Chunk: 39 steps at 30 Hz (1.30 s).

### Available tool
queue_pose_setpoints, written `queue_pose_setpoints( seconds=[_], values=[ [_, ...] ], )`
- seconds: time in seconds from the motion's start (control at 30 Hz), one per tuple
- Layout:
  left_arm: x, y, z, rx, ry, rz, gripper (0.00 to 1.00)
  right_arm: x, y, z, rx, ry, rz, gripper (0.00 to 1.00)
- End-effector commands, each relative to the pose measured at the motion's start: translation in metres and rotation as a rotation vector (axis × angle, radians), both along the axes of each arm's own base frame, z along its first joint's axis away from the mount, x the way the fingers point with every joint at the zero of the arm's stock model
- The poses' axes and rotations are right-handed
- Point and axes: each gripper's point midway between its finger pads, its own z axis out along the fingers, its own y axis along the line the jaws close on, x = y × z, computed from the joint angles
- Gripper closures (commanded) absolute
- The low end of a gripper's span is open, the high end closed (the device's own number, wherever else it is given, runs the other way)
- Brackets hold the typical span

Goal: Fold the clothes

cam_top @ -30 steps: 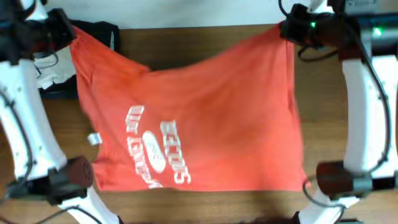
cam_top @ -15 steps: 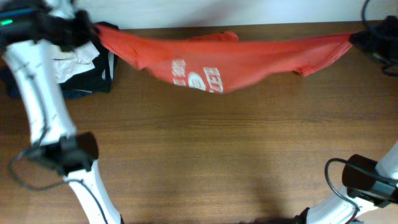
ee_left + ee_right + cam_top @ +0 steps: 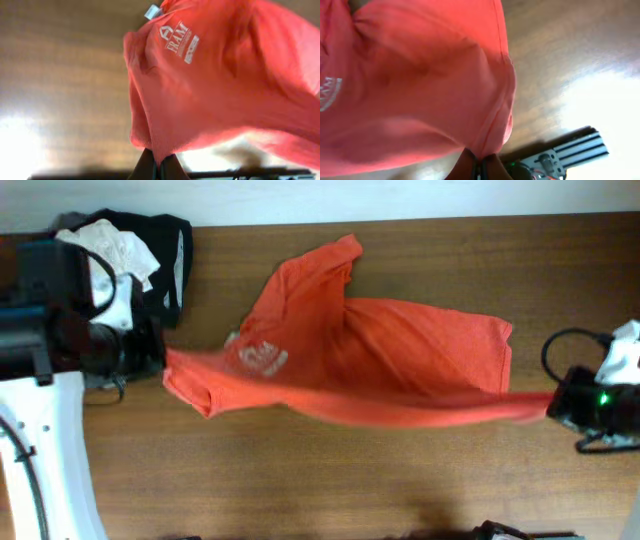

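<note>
Next, my left gripper releases its hold on the corner of the orange T-shirt, now stretched over the wooden table, setting it free on the fabric [image 3: 218,366] [image 3: 142,47] next to the white print.
An orange T-shirt [image 3: 380,365] with white print hangs stretched between my two grippers over the wooden table [image 3: 330,480]. Its far part lies crumpled on the table toward the back. My left gripper [image 3: 160,360] is shut on the shirt's left corner; in the left wrist view the fingers [image 3: 157,162] pinch the fabric [image 3: 210,85]. My right gripper [image 3: 555,402] is shut on the right corner; in the right wrist view the fingers [image 3: 479,167] pinch the hem of the shirt [image 3: 420,90].
A pile of black and white clothes [image 3: 135,250] lies at the back left corner of the table. The table's far edge [image 3: 400,220] runs along the top. A black cable [image 3: 565,340] loops by the right arm.
The shirt was held spread wide, then swung to the far edge as a strip. Now both grippers have come toward the front and lower, and the shirt drapes onto the table's middle.
</note>
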Motion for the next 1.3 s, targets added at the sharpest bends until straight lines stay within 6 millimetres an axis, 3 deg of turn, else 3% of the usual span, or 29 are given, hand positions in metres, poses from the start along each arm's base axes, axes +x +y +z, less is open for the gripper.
queue_pose_setpoints(
  seconds=[0.0, 0.1, 0.17, 0.3, 0.47, 0.63, 0.77, 0.87, 1.0, 1.17, 1.2, 1.23, 1.27],
  values=[
    [-0.042, 0.008, -0.003, 0.056, -0.007, 0.054, 1.00, -0.032, 0.010, -0.010, -0.012, -0.010, -0.031, 0.96],
    [-0.067, 0.006, -0.014, 0.058, 0.009, 0.056, 0.96, -0.049, 0.017, -0.027, -0.002, 0.011, -0.034, 0.96],
    [-0.074, 0.005, -0.032, 0.052, 0.071, 0.054, 0.99, -0.056, 0.019, -0.037, 0.005, 0.030, -0.034, 0.96],
    [-0.081, 0.008, -0.046, 0.070, 0.120, 0.059, 0.99, -0.060, 0.009, -0.039, -0.033, 0.054, -0.093, 0.96],
    [-0.044, 0.014, -0.071, 0.073, 0.111, 0.086, 0.99, -0.045, 0.005, -0.053, 0.015, 0.157, -0.111, 0.96],
    [0.002, 0.019, -0.117, 0.067, 0.206, 0.082, 0.99, -0.029, -0.002, -0.073, 0.054, 0.272, -0.111, 0.96],
    [0.029, 0.021, -0.146, 0.058, 0.236, 0.079, 0.99, -0.032, -0.005, -0.112, 0.072, 0.350, -0.192, 0.96],
    [0.055, 0.021, -0.145, 0.053, 0.142, 0.080, 0.99, -0.023, -0.009, -0.132, 0.091, 0.335, -0.309, 0.96],
    [0.078, -0.005, -0.152, 0.020, 0.086, 0.009, 0.98, -0.010, -0.015, -0.135, 0.097, 0.286, -0.395, 0.96],
    [0.088, -0.008, -0.189, 0.018, 0.166, -0.001, 0.98, -0.005, -0.021, -0.153, 0.077, 0.322, -0.399, 0.96],
    [0.091, -0.006, -0.192, 0.027, 0.164, 0.001, 0.81, -0.001, -0.023, -0.157, 0.077, 0.328, -0.399, 0.86],
    [0.095, -0.003, -0.193, 0.042, 0.152, 0.005, 0.44, 0.002, -0.024, -0.161, 0.078, 0.337, -0.395, 0.70],
    [0.103, 0.000, -0.194, 0.060, 0.125, 0.010, 0.13, 0.008, -0.027, -0.167, 0.074, 0.351, -0.375, 0.03]
  ],
)
